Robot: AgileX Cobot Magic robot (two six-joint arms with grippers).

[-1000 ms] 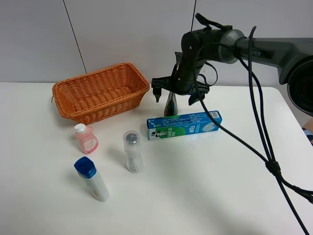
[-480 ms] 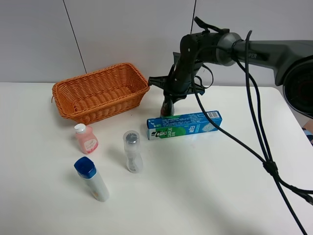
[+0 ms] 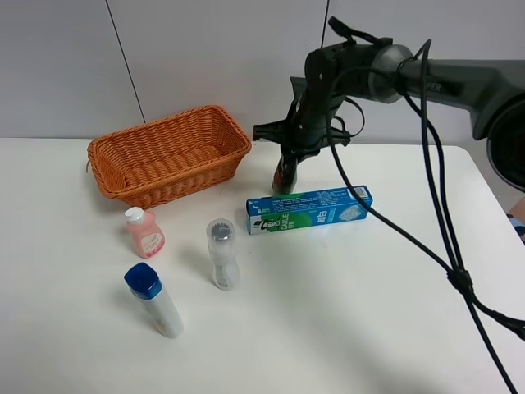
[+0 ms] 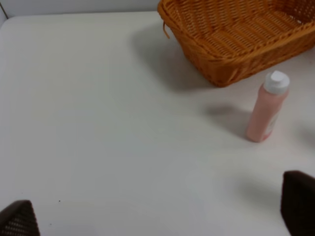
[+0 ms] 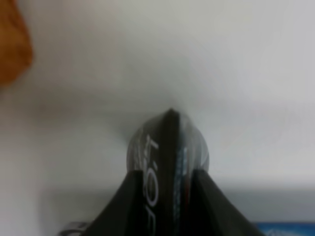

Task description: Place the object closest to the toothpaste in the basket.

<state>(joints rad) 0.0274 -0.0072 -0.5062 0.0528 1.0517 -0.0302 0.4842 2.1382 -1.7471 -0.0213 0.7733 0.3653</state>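
Observation:
I should let go of the dark tube, now pinched upright behind the toothpaste, inside with my right gripper, so that it ends up lying on its side on the bottom of the orange wicker basket [image 3: 182,133].
The toothpaste [image 3: 309,210] is a blue-green box lying flat at mid-table. Just behind it stands a dark tube with a reddish cap [image 3: 283,176], tilted a little. My right gripper [image 3: 288,167] is shut on this tube from above; the right wrist view shows the tube [image 5: 167,142] pinched between both fingers [image 5: 135,196]. The orange wicker basket [image 3: 176,180] sits at the back left, and is empty. My left gripper [image 4: 157,219] is open, with only its fingertips showing over bare table, out of the high view.
A pink bottle [image 3: 145,234] stands in front of the basket and shows in the left wrist view [image 4: 267,108] beside the basket [image 4: 236,69]. A clear bottle [image 3: 222,253] and a blue-capped white bottle [image 3: 154,300] lie nearer the front. Cables hang from the right arm.
My right gripper's fingers, spread wide around the tube a second ago, have closed on it. The tube now leans slightly. Nothing else has moved.

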